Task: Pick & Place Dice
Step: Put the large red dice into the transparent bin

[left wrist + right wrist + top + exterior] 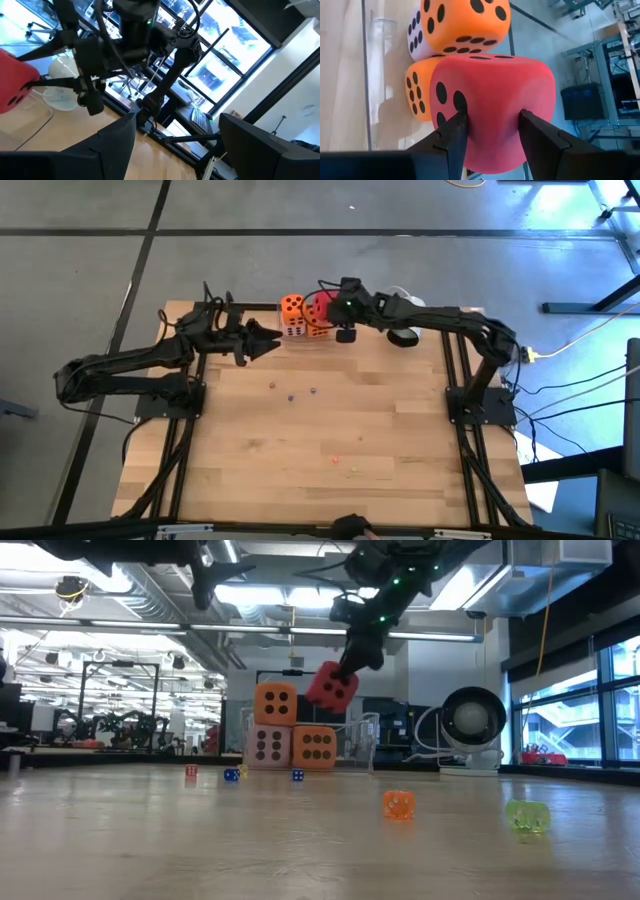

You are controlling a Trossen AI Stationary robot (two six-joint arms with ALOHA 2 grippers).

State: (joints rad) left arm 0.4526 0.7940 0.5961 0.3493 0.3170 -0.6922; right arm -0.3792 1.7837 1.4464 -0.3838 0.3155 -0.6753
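My right gripper is to place the red die. It will set it down on top of the lower orange die [314, 306] [470, 94], against the upper one.
Three dice stand stacked at the table's far edge. An orange die [275, 703] sits on a pale pink die [268, 746], and a second orange die [314, 747] stands on the table beside the pink one. A red die [332, 686] hangs tilted just above that second orange die, next to the upper one, with my right gripper [492, 117] shut on it. My left gripper [265, 342] is raised to the left of the stack, open, with nothing between its fingers [115, 145]. My right gripper pinches the red die between its two fingers, which press on two opposite faces [465, 112] near one edge; the soft sides are dented in there. The fingers come slanting down from the table's right. The die is lifted clear and tilted.
A clear-walled tray [360, 740] surrounds the stacked dice. A white fan [472, 720] stands at the far right. Tiny coloured dice lie scattered on the wooden table, such as an orange one [398, 803], a green one [527, 815] and a blue one [232, 775].
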